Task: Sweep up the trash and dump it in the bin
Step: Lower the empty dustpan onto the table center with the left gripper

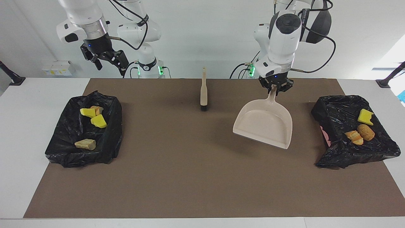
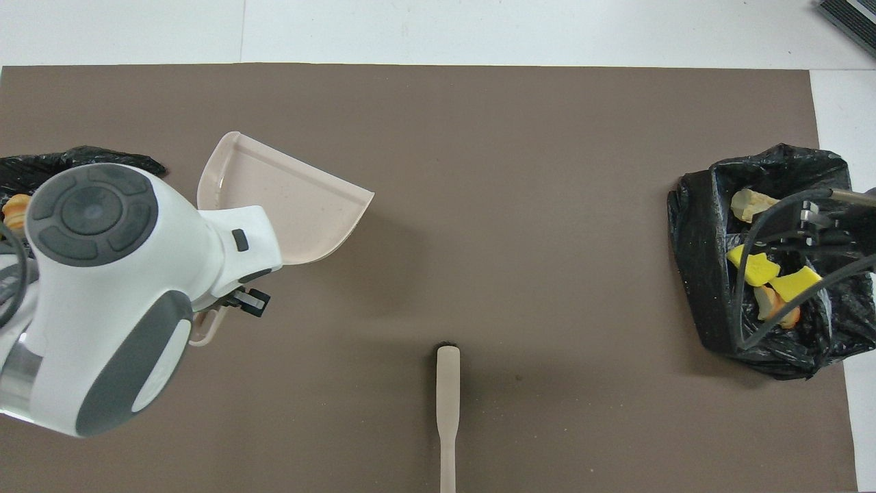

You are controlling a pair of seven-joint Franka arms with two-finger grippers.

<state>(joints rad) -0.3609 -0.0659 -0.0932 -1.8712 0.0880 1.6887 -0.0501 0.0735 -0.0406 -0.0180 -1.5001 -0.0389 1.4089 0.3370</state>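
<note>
The robot's left gripper should release the beige dustpan on the brown mat [image 2: 437, 220] just past the black bristles of the brush.
My left gripper [image 1: 274, 89] is shut on the handle of the beige dustpan [image 1: 264, 125], which hangs empty and tilted over the mat between the brush and the bin at the left arm's end. From above, my wrist covers part of the handle and only the pan [image 2: 287, 205] and the handle's end show. The trash lies in two black-lined bins. One bin [image 1: 335, 107] holds a yellow sponge chunk [image 1: 365, 116] and bread-like pieces [image 1: 366, 132]. The other bin [image 1: 63, 148] holds yellow chunks [image 1: 98, 121] and a tan piece [image 1: 85, 144]. My right gripper [image 1: 106, 60] hangs open and empty above that bin [image 2: 691, 274].
The beige brush [image 1: 203, 91] with black bristles lies on the brown mat [image 1: 190, 174] midway between the arms, near the robots' edge, handle toward the robots; it also shows from above as the brush [image 2: 447, 404]. White table surrounds the mat.
</note>
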